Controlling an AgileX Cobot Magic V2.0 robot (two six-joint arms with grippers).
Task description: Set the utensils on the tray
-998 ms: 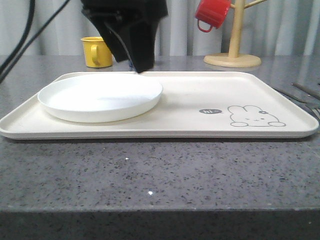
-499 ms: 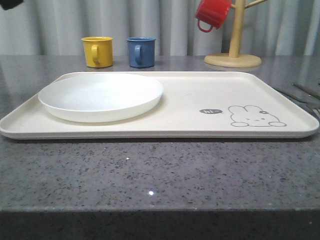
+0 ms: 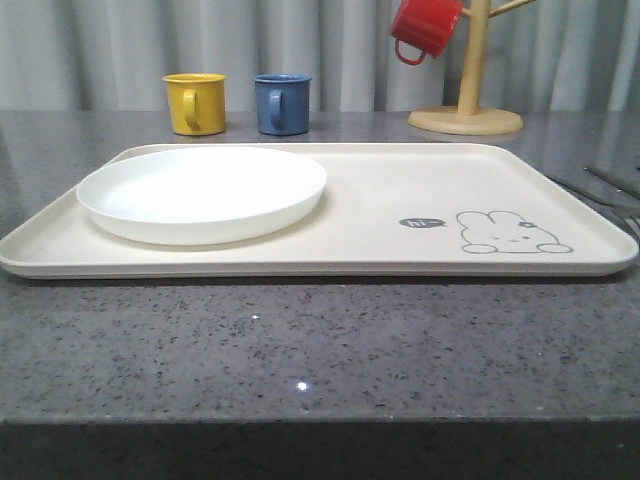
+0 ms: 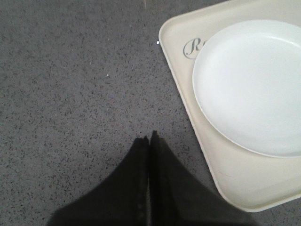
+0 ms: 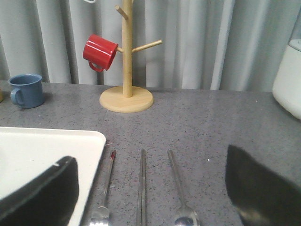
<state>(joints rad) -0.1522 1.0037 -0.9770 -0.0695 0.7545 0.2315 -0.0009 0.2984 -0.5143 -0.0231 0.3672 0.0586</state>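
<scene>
The fork beside the cream tray is next for my right gripper, which should go to it and close on the fork's handle (image 3: 600,202) (image 5: 105,195) near its head.
The cream tray (image 3: 380,200) with a rabbit drawing lies across the counter. Three silver utensils lie side by side on the grey counter just past its right edge (image 3: 612,180): a fork (image 5: 107,181), a pair of chopsticks (image 5: 141,183) and a spoon (image 5: 177,181). My right gripper (image 5: 150,197) hangs open above them, one finger over the tray's corner (image 5: 47,146), the other beyond the spoon. My left gripper (image 4: 149,139) is shut with nothing in it, over bare counter beside the tray's corner (image 4: 211,155).
A round white plate (image 3: 200,190) sits on the tray's left half (image 4: 254,80). Yellow (image 3: 195,102) and blue (image 3: 281,103) mugs stand behind the tray. A wooden mug tree (image 3: 466,100) carries a red mug (image 3: 424,27). A white appliance (image 5: 289,80) stands to the right.
The dark arm that hung over the plate in the front view has moved up and left out of that view, uncovering the blue mug. Tray and plate have not moved.
</scene>
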